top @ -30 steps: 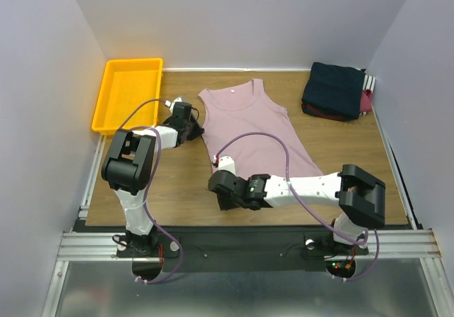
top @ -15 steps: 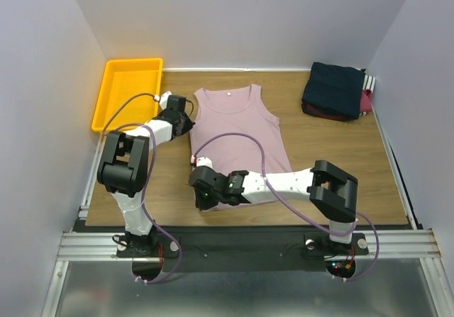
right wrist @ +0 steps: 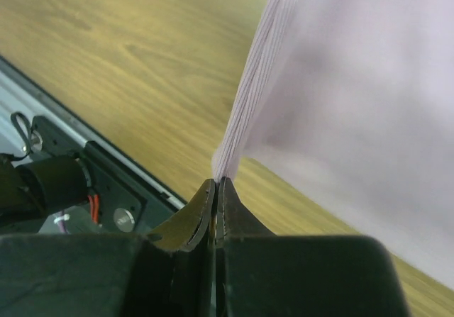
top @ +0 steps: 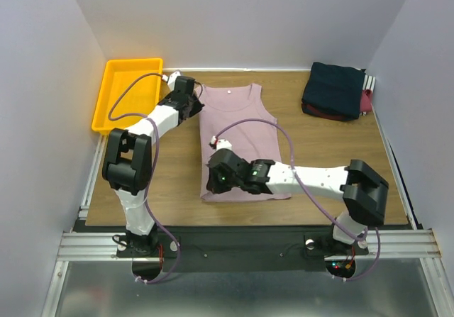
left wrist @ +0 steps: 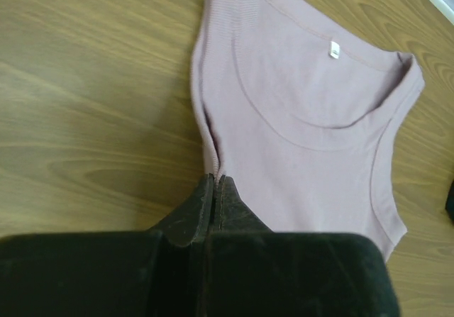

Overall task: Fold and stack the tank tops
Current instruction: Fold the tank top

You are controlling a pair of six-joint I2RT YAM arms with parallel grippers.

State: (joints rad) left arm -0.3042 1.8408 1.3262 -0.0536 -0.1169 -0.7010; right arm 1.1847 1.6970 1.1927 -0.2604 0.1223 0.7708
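Observation:
My right gripper needs to let go of the gathered hem corner as I set it on the middle of the dusty pink tank top's near hem [top: 248, 202].
The dusty pink tank top [top: 234, 108] lies flat and lengthwise mid-table, neck toward the back. My left gripper [top: 196, 106] is shut on its left armhole edge; in the left wrist view the jaws [left wrist: 215, 180] pinch the pink top [left wrist: 305, 154] below the strap. My right gripper [top: 211, 186] is shut on the near left hem corner, and the right wrist view has the jaws [right wrist: 216, 182] clamped on the lifted pink cloth [right wrist: 355, 83]. Folded tank tops sit at the back right: a dark navy one [top: 333, 90] on a maroon one [top: 366, 101].
A yellow plastic tray [top: 128, 93] stands at the back left, close to my left arm. White walls close in the table on three sides. The metal rail [top: 248, 246] with both arm bases runs along the near edge.
My left gripper shut on the top's edge and carried it toward the back. My right gripper dragged the hem left, then slightly back right. The top went from slanted to straight.

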